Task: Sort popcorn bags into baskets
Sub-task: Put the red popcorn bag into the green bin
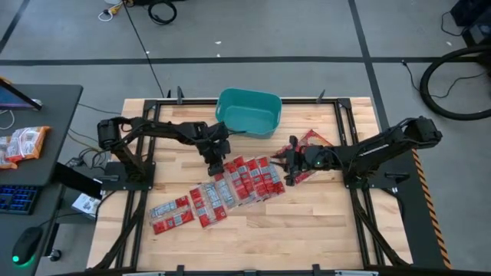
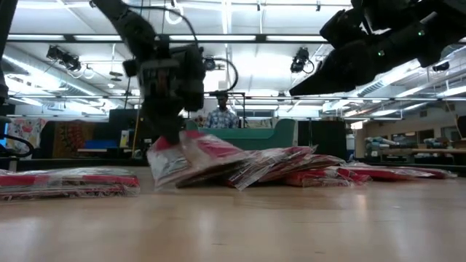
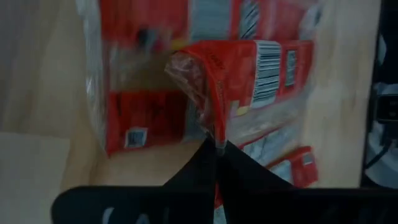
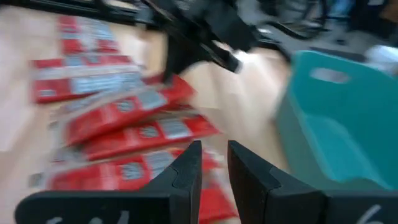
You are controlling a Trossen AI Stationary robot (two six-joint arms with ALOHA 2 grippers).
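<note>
Next, my left gripper lets go of the red popcorn bag inside the teal basket [image 1: 256, 123], near the basket's near side. The bag is now at the middle of the row.
Several flat red popcorn bags [image 1: 230, 188] lie in an overlapping row across the middle of the table. The teal basket [image 1: 249, 113] stands at the far edge. My left gripper [image 1: 217, 162] is down at the middle of the row, shut on one bag [image 3: 249, 74]. My right gripper [image 1: 288, 158] hovers above the row's right end, its fingers [image 4: 186, 167] a narrow gap apart with nothing between them. In the low view it [image 2: 342, 69] is well above the pile. A larger squarish red bag [image 1: 313, 141] lies flat under the right arm. My left gripper pinches a narrow red bag by its crinkled end edge [image 3: 214, 127] between both shut fingers, coming from above and pointing down. That end [image 2: 169, 154] is raised off the pile and the bag tilts. Its other end rests on the neighbouring bags.
The basket [image 4: 336, 118] is close beyond the right gripper. Black frame rails run along the table's left and right sides. A side desk on the left holds orange-edged packets [image 1: 23, 144]. A person [image 2: 222, 116] stands in the room beyond. Bare wood lies near the front edge [image 1: 307, 230].
</note>
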